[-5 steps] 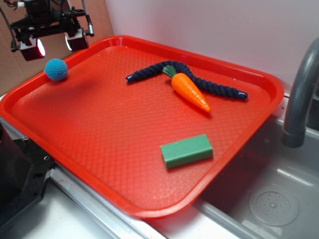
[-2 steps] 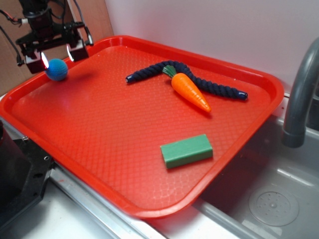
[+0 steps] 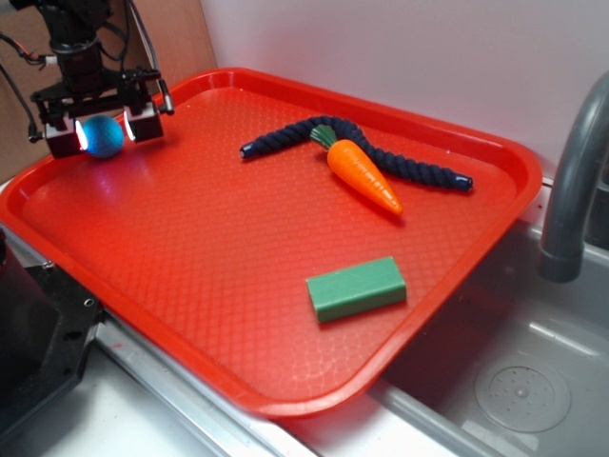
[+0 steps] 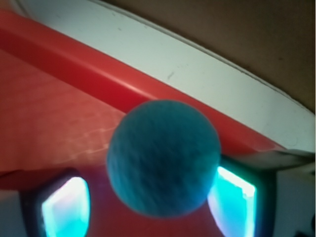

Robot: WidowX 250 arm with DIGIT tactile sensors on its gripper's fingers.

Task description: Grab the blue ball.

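My gripper will take hold of the blue ball next. It will close its fingers on the ball's middle (image 3: 103,137) (image 4: 164,165) from opposite sides.
The blue ball (image 3: 102,136) lies midway along the far left side of the red tray (image 3: 190,238), close against its rim. My gripper (image 3: 103,132) is down around it, open, with one finger on each side. In the wrist view the ball (image 4: 163,158) fills the middle, between the two glowing pads. The right pad (image 4: 233,197) is at the ball's side, and a strip of tray shows between the left pad (image 4: 64,210) and the ball. The tray rim (image 4: 98,74) runs just behind the ball.
An orange toy carrot (image 3: 363,176) lies across a dark navy rope (image 3: 419,169) at the tray's back. A green block (image 3: 356,288) sits near the front right. A grey faucet (image 3: 571,190) and a sink (image 3: 514,381) are to the right. A brown board (image 3: 181,38) stands behind the gripper.
My gripper has come down from above the tray's far left side and now straddles the ball. The ball has stayed in place.
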